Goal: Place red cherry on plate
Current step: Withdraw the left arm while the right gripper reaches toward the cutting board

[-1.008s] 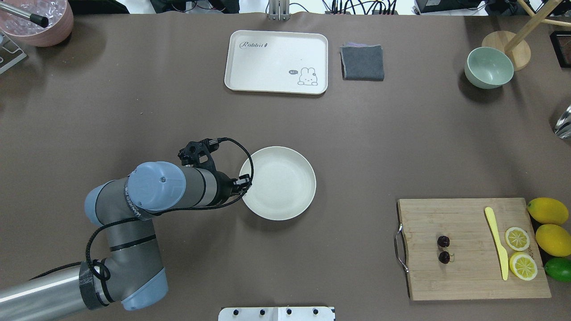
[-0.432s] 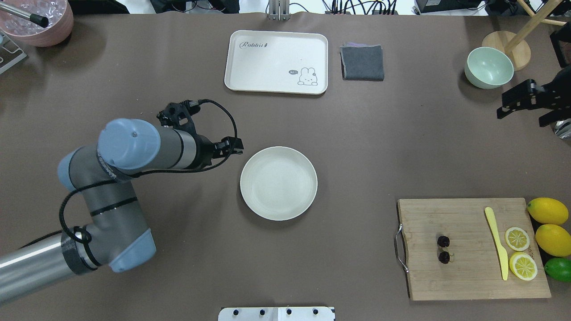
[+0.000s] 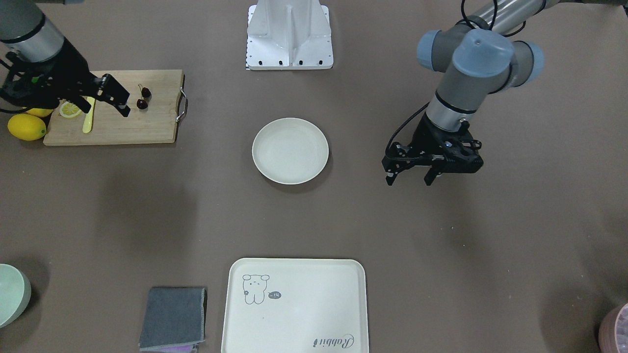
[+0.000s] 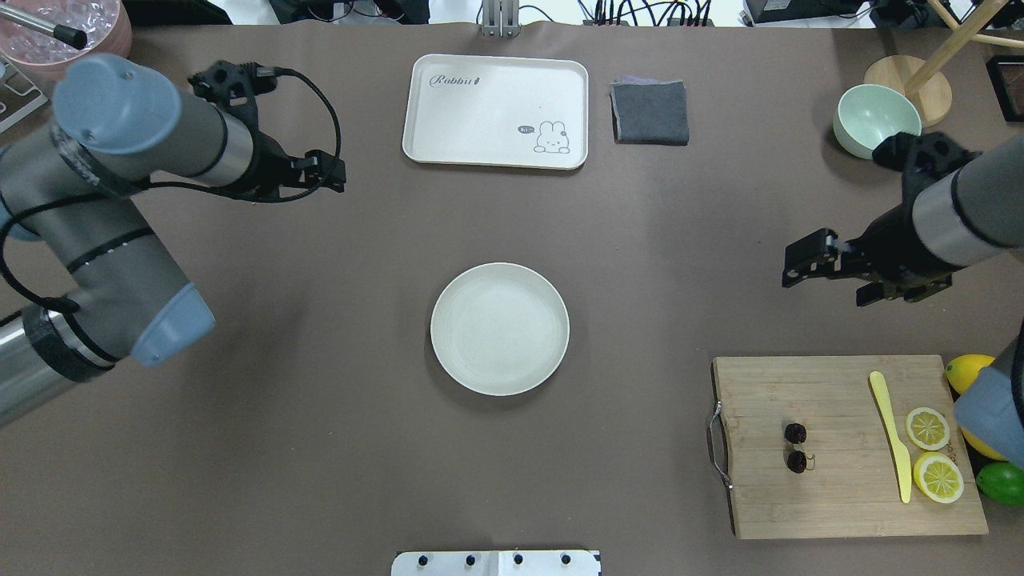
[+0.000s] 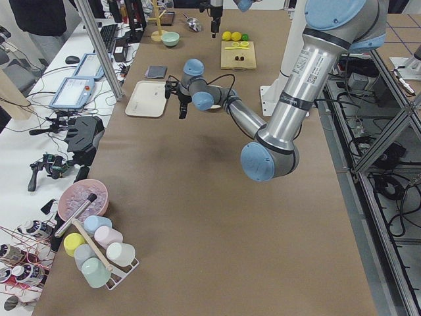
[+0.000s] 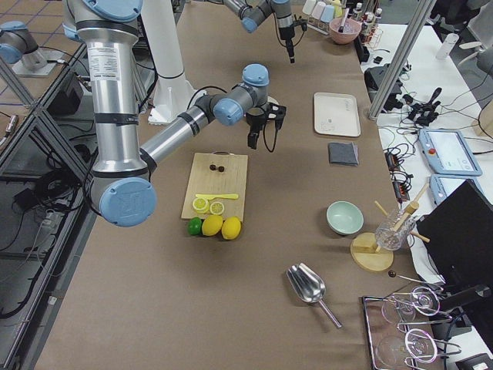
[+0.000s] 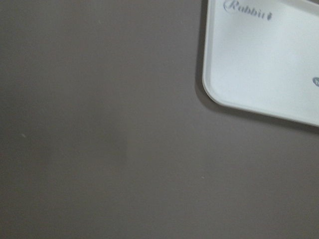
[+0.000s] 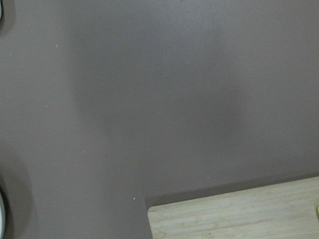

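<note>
I need to close my right gripper on the green stem (image 3: pixel 141 88) of the red cherry, where the stem runs close beside one of the dark fruits.
The red cherry (image 4: pixel 796 446) is a pair of tiny dark cherries lying on the left part of the wooden cutting board (image 4: pixel 840 496), also seen as the cherry (image 3: pixel 143 98) from the front. The plate (image 4: pixel 500 329) is round, cream-white and empty at the table's middle. My right gripper (image 4: pixel 824 282) hovers open over bare table just beyond the board's far edge, nothing between its fingers. My left gripper (image 4: pixel 326 173) is open and empty, far left of the plate and near the tray; in the front view the left gripper (image 3: pixel 408 180) hangs well to the plate's side.
On the board lie a yellow knife (image 4: pixel 892 436) and lemon slices (image 4: pixel 928 428); whole lemons and a lime (image 4: pixel 1002 482) sit beside it. A cream tray (image 4: pixel 496 104), grey cloth (image 4: pixel 650 112) and green bowl (image 4: pixel 864 116) stand at the back.
My left arm has drawn back from the plate's rim to the far left. My right arm has come in from the right edge toward the cutting board. Plate and cherries have not moved.
</note>
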Robot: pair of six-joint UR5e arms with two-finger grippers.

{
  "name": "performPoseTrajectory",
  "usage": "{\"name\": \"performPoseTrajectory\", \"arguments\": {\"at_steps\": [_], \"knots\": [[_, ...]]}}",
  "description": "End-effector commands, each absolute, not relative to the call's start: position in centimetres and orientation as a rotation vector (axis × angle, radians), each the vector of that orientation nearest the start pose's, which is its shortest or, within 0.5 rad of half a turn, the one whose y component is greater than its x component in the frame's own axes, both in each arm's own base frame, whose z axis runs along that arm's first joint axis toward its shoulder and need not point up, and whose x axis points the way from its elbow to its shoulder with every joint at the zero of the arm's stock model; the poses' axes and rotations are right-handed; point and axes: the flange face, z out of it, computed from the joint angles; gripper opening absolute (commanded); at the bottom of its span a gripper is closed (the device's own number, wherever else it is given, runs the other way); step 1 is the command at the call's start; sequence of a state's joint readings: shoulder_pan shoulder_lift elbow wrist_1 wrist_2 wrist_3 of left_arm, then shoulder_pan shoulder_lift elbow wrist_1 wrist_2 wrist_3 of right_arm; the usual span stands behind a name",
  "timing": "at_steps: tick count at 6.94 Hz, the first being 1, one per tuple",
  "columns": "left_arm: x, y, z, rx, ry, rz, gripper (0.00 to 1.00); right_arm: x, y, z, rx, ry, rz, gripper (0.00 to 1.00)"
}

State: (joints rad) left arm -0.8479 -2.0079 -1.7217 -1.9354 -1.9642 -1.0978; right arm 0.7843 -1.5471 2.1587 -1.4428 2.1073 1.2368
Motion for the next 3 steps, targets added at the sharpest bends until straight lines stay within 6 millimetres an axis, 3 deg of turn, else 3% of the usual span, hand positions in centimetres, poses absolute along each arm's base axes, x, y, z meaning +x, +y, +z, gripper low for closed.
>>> {"name": "performPoseTrajectory", "arguments": {"at_steps": [1, 2, 3], "knots": [[28.4, -55.4, 32.6, 0.336, 0.933, -0.093, 0.98, -30.6, -32.7, 40.0, -0.059, -0.857, 0.182, 1.0], [28.0, -55.2, 33.8, 0.338, 0.919, -0.091, 0.98, -28.7, -29.8, 43.5, -0.053, -0.893, 0.141, 1.0], [28.3, -55.3, 35.0, 0.33, 0.913, -0.091, 0.98, -28.4, -27.8, 45.7, -0.059, -0.895, 0.115, 1.0]]}}
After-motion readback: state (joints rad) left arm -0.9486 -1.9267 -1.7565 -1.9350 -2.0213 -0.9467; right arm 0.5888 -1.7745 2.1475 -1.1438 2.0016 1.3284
